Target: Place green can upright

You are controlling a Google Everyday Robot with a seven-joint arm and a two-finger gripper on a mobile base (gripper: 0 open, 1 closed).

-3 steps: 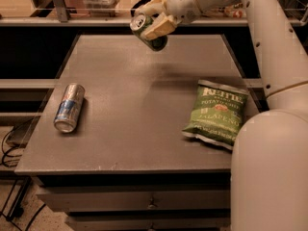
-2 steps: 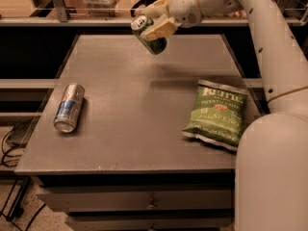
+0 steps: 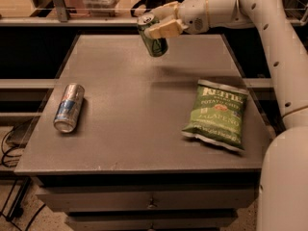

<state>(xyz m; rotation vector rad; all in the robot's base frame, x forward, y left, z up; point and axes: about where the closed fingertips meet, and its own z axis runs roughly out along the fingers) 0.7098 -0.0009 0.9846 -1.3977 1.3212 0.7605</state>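
Observation:
I will use my gripper to set the green can down upright on the far middle of the grey table (image 3: 157, 75).
The green can (image 3: 153, 38) hangs in the air above the far middle of the grey table (image 3: 139, 129), tilted with its silver top up and to the left. My gripper (image 3: 163, 24) is shut on its upper part, reaching in from the right at the end of the white arm (image 3: 269, 28). The can's lower end is clear of the tabletop and casts a shadow on it below.
A slim silver-and-blue can (image 3: 69, 107) lies on its side near the table's left edge. A flat green chip bag (image 3: 216, 114) lies at the right. Drawers sit under the front edge. Shelving and clutter stand behind the table.
The gripper with the green can has shifted slightly right and down and turned the can more toward upright, staying above the far middle of the table.

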